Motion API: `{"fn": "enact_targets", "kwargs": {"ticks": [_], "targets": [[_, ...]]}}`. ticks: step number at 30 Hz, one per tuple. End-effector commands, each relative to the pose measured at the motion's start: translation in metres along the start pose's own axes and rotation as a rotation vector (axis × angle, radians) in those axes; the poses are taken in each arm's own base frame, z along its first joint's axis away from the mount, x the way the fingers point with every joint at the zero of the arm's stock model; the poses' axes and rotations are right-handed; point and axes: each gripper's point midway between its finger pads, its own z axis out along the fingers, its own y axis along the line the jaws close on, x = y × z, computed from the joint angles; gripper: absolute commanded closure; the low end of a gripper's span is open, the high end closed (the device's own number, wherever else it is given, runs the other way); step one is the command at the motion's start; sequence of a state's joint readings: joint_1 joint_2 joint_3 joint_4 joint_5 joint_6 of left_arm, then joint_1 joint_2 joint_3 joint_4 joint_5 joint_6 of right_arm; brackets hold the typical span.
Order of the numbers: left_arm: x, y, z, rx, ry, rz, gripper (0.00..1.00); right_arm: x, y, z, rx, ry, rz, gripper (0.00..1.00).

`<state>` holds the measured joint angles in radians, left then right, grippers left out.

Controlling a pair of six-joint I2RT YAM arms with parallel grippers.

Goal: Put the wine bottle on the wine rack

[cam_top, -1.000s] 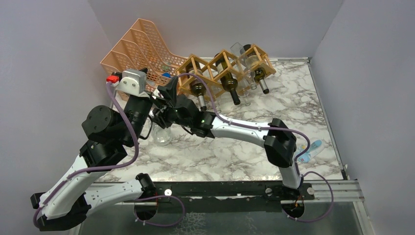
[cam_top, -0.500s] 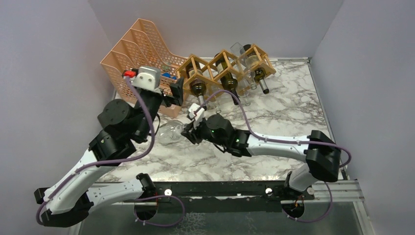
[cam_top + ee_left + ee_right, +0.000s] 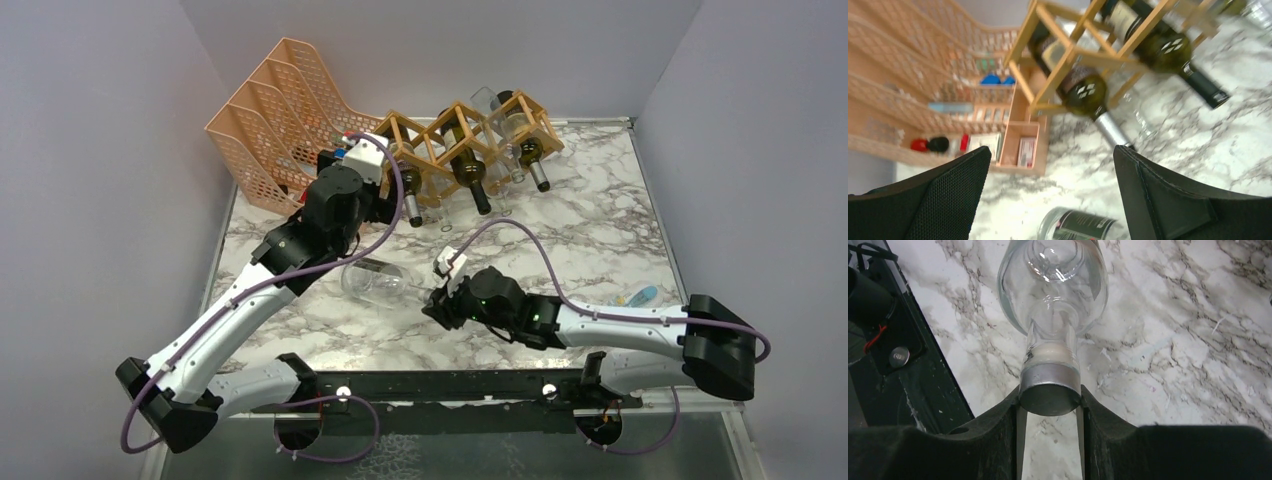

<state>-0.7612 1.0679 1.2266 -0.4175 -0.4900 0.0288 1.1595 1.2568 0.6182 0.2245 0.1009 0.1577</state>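
My right gripper has the clear glass wine bottle. Next, I put it down with that gripper on the marble (image 3: 390,296) between the wine rack and the table's front edge.
A clear glass wine bottle (image 3: 375,281) lies on its side low on the marble table, cap toward the right arm. My right gripper (image 3: 437,298) is shut on its silver-capped neck; in the right wrist view the cap (image 3: 1050,390) sits between the fingers of the gripper (image 3: 1050,407). The wooden wine rack (image 3: 455,135) stands at the back with dark bottles in its cells. My left gripper (image 3: 383,205) is open and empty, hovering at the rack's left end. In the left wrist view the gripper (image 3: 1050,150) faces the rack (image 3: 1068,55), with the clear bottle's base (image 3: 1078,225) below.
A peach perforated file organizer (image 3: 285,110) stands at the back left, with a small wooden box (image 3: 1023,145) beside it. A blue and white object (image 3: 637,300) lies near the right edge. Grey walls close in the table on three sides.
My left arm has swung right from the organizer to the rack's left end. My right arm has drawn back toward the near edge, pulling the clear bottle right and nearer.
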Motion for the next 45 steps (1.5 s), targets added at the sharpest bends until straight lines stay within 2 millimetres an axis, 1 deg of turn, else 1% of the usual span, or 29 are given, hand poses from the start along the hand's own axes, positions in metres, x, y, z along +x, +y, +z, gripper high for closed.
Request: {"fn": "enact_targets", "kwargs": {"ticks": [1,4,5,8,10,13,18,20,24,26,27,30,31,33,37,41,45], "targets": [[0.067,-0.012,0.009,0.107,0.195,-0.162,0.01,0.007,-0.004,-0.014,0.023,-0.017,0.037,0.99],[0.111,-0.016,0.008,0.132,0.310,-0.252,0.01,0.024,-0.007,-0.016,0.028,0.021,0.037,0.99],[0.125,-0.014,0.008,0.125,0.348,-0.278,0.01,0.030,-0.008,-0.017,0.031,0.035,0.036,0.99],[0.163,-0.015,0.005,0.124,0.444,-0.350,0.01,0.049,-0.012,-0.019,0.046,0.074,0.038,0.99],[0.184,-0.017,0.004,0.131,0.500,-0.392,0.01,0.058,-0.013,-0.020,0.049,0.090,0.036,0.99],[0.207,-0.023,0.002,0.150,0.561,-0.437,0.01,0.067,-0.015,-0.021,0.054,0.106,0.033,0.99],[0.226,-0.039,0.001,0.229,0.616,-0.487,0.01,0.076,-0.017,-0.015,0.084,0.158,0.071,0.98],[0.236,-0.047,-0.001,0.269,0.645,-0.492,0.01,0.080,-0.018,-0.014,0.097,0.183,0.096,0.96],[0.254,-0.050,-0.004,0.273,0.703,-0.497,0.01,0.089,-0.015,-0.012,0.099,0.221,0.128,0.89],[0.258,-0.051,-0.005,0.279,0.718,-0.498,0.01,0.093,-0.013,-0.012,0.095,0.246,0.136,0.83],[0.259,-0.052,-0.005,0.282,0.721,-0.497,0.01,0.095,-0.013,-0.012,0.097,0.260,0.137,0.78],[0.264,-0.052,-0.006,0.281,0.734,-0.490,0.02,0.099,-0.011,-0.011,0.091,0.310,0.128,0.57],[0.266,-0.052,-0.007,0.280,0.738,-0.489,0.02,0.098,-0.011,-0.010,0.089,0.320,0.121,0.52],[0.268,-0.052,-0.007,0.278,0.744,-0.487,0.03,0.095,-0.008,-0.008,0.071,0.336,0.097,0.47],[0.269,-0.050,-0.006,0.274,0.745,-0.474,0.04,0.086,-0.004,0.003,0.033,0.352,0.024,0.42],[0.267,-0.049,-0.003,0.273,0.739,-0.462,0.05,0.078,-0.003,0.018,0.021,0.372,-0.047,0.41],[0.266,-0.049,-0.003,0.278,0.740,-0.460,0.06,0.078,-0.005,0.031,0.036,0.401,-0.067,0.41]]}}
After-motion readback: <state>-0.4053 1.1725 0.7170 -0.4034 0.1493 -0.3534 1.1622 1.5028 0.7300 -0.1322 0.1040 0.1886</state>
